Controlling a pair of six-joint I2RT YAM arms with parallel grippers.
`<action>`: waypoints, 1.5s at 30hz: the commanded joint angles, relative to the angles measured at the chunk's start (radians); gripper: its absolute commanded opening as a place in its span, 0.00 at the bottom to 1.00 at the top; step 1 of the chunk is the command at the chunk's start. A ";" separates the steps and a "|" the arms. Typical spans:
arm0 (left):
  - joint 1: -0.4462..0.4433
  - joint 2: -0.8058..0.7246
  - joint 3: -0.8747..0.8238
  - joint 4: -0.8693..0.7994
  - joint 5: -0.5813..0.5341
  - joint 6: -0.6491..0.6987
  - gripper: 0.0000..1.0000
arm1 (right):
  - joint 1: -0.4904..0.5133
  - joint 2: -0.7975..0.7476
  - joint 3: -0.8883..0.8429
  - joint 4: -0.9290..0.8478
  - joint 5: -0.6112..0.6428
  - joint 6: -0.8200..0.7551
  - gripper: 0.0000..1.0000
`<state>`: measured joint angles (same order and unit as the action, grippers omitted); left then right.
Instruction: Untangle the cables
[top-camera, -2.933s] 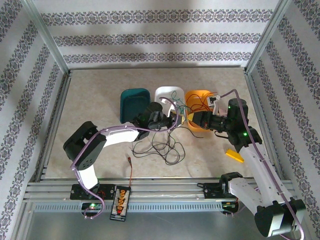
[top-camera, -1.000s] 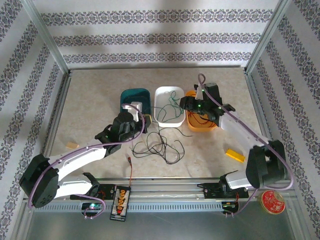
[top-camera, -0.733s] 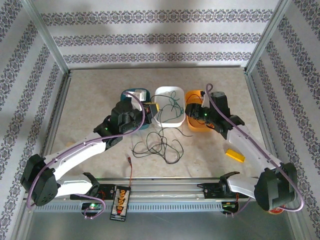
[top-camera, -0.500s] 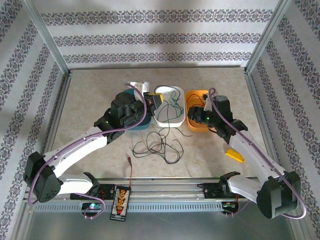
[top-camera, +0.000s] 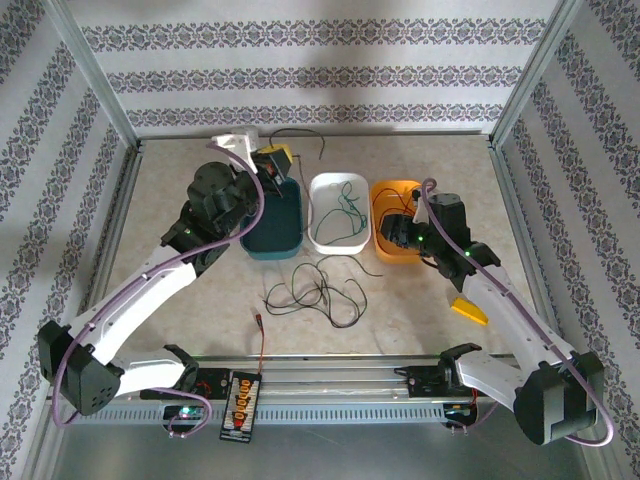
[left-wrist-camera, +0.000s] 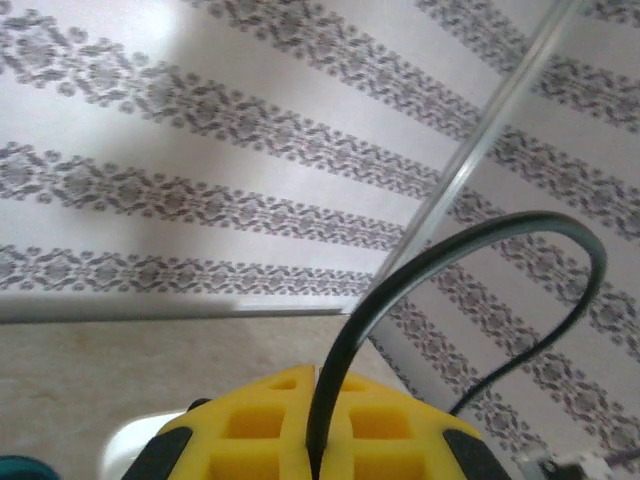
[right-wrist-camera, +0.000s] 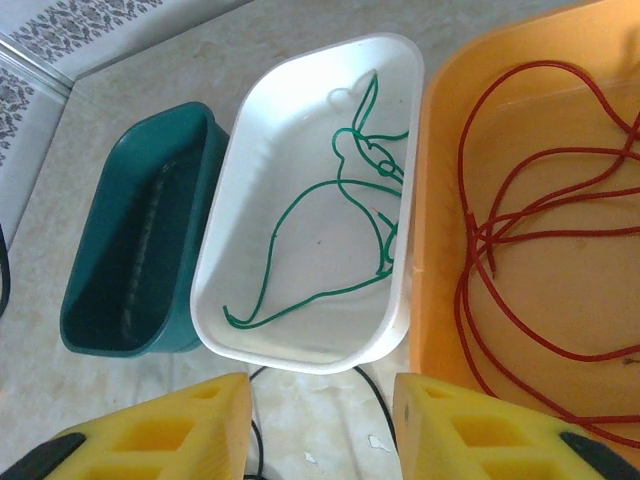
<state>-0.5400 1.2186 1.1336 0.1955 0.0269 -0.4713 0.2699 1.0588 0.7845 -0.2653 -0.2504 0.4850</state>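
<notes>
Next, my left gripper lets go of the black cable inside the empty teal bin (top-camera: 273, 222), next to the white bin.
My left gripper (top-camera: 276, 160) is raised above the far end of the teal bin (top-camera: 272, 218) and shut on a black cable (top-camera: 303, 131), which arcs up and to the right from it. In the left wrist view that black cable (left-wrist-camera: 400, 280) runs out from between the closed yellow fingers (left-wrist-camera: 250, 430). More black cables (top-camera: 318, 294) lie looped on the table in front of the bins. A green cable (right-wrist-camera: 345, 195) lies in the white bin (right-wrist-camera: 300, 345), and red cables (right-wrist-camera: 520, 230) in the orange bin (right-wrist-camera: 435, 300). My right gripper (top-camera: 388, 235) hovers open and empty over the orange bin's near left corner.
A yellow block (top-camera: 468, 310) lies on the table at the right. A black board with orange plugs (top-camera: 240, 405) sits on the front rail, its red-black lead (top-camera: 262, 335) reaching onto the table. The teal bin (right-wrist-camera: 130, 260) holds nothing.
My left gripper has risen and moved toward the back over the teal bin, carrying the black cable away from the pile. My right gripper has drawn back toward the orange bin's near side.
</notes>
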 joint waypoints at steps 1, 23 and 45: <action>0.018 0.011 0.000 -0.032 0.047 -0.041 0.00 | -0.012 -0.021 -0.017 -0.006 0.024 -0.025 0.42; 0.145 0.116 -0.049 -0.135 -0.138 -0.053 0.00 | -0.024 -0.042 -0.052 -0.010 0.004 -0.029 0.41; 0.168 0.323 -0.150 -0.184 -0.184 -0.122 0.37 | 0.005 -0.013 -0.051 -0.026 -0.032 -0.036 0.41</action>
<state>-0.3794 1.5467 0.9764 0.0509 -0.1467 -0.5831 0.2600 1.0355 0.7425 -0.2745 -0.2638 0.4637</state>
